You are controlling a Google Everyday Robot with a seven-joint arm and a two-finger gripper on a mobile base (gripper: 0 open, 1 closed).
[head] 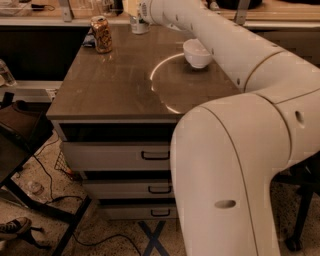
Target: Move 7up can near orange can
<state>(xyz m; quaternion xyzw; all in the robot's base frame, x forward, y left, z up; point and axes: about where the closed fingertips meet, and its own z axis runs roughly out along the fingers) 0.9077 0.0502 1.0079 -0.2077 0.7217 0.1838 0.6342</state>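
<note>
The 7up can will be released between the orange can and the white bowl (137, 54), nearer the orange can.
The orange can (101, 34), with an orange-brown patterned label and a silver top, stands upright at the far left of the table (115, 85). The 7up can (138, 25), pale and silvery, is held in my gripper near the far edge to the right of the orange can. It is about a can's height away from it and its top is partly hidden by my arm. My gripper (135, 11) is at the end of the white arm, right over the 7up can and at the top edge of the view.
A white bowl (197, 54) sits at the right of the table, under my arm. A small dark blue object (88, 41) lies behind the orange can. Drawers (150, 155) are below the tabletop. My large white arm (235, 150) fills the right foreground.
</note>
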